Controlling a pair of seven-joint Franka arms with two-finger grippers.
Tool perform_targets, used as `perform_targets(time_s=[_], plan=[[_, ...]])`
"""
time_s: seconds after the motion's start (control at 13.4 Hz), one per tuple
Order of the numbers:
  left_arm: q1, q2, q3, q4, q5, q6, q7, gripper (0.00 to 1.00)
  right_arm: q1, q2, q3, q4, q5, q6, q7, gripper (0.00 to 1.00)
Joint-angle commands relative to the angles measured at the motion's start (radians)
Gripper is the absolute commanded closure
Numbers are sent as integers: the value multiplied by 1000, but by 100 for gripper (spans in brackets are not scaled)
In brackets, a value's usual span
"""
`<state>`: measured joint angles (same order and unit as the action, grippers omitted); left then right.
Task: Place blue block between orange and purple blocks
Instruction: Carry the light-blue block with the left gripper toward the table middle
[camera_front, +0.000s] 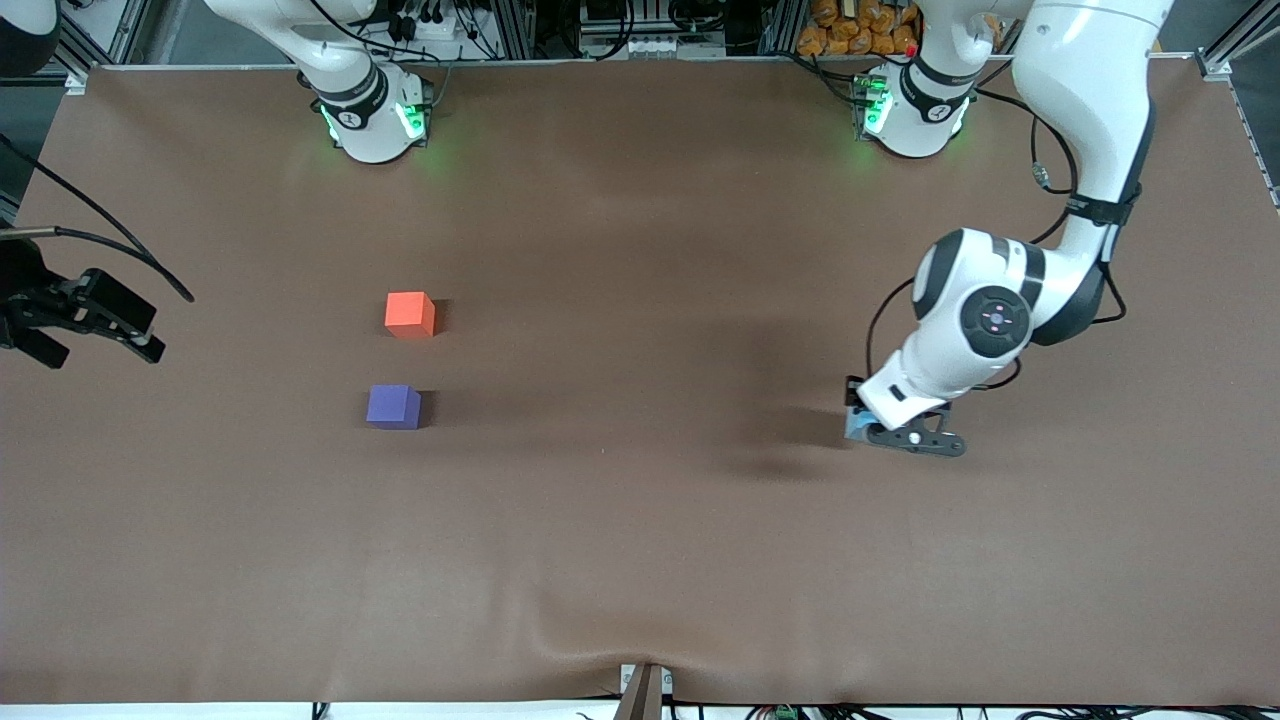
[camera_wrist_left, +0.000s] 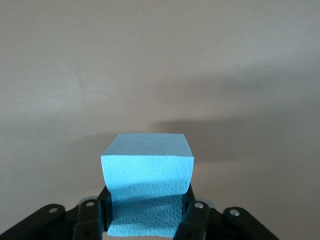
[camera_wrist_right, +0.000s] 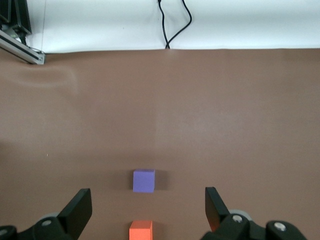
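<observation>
The blue block will go down from my left gripper on open cloth (camera_front: 615, 364) short of the orange and purple blocks.
The blue block (camera_front: 856, 424) is a light sky-blue cube held in my left gripper (camera_front: 880, 432) low over the table toward the left arm's end. In the left wrist view the block (camera_wrist_left: 147, 165) sits squeezed between the fingers of that gripper (camera_wrist_left: 147, 212). The orange block (camera_front: 410, 314) and the purple block (camera_front: 393, 407) rest on the table toward the right arm's end, the purple one nearer the front camera, with a gap between them. My right gripper (camera_front: 100, 340) is open and empty, up at the table's edge. Its wrist view shows purple (camera_wrist_right: 144, 180) and orange (camera_wrist_right: 140, 230) between its spread fingers (camera_wrist_right: 80, 207).
A brown cloth (camera_front: 640, 250) covers the table, with a wrinkle (camera_front: 560, 640) at its front edge. A black cable (camera_wrist_right: 172, 25) hangs past that edge, beside a metal frame rail (camera_wrist_right: 20, 47). The arm bases (camera_front: 375, 110) stand at the table's edge farthest from the front camera.
</observation>
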<state>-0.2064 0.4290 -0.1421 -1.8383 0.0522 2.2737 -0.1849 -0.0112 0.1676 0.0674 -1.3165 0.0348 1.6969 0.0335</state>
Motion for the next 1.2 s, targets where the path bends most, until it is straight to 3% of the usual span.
perform_targets(time_s=[0.0, 0.6, 1.12], plan=[[-83, 43, 6, 97, -3, -48, -68, 100, -10, -5, 14, 16, 8, -45, -10, 0], [-362, 278, 7, 393, -2, -48, -459, 100, -6, -8, 17, 19, 7, -146, -12, 0], [-536, 441, 16, 551, -32, -48, -694, 100, -1, 0, 14, 8, -4, -232, -12, 0]])
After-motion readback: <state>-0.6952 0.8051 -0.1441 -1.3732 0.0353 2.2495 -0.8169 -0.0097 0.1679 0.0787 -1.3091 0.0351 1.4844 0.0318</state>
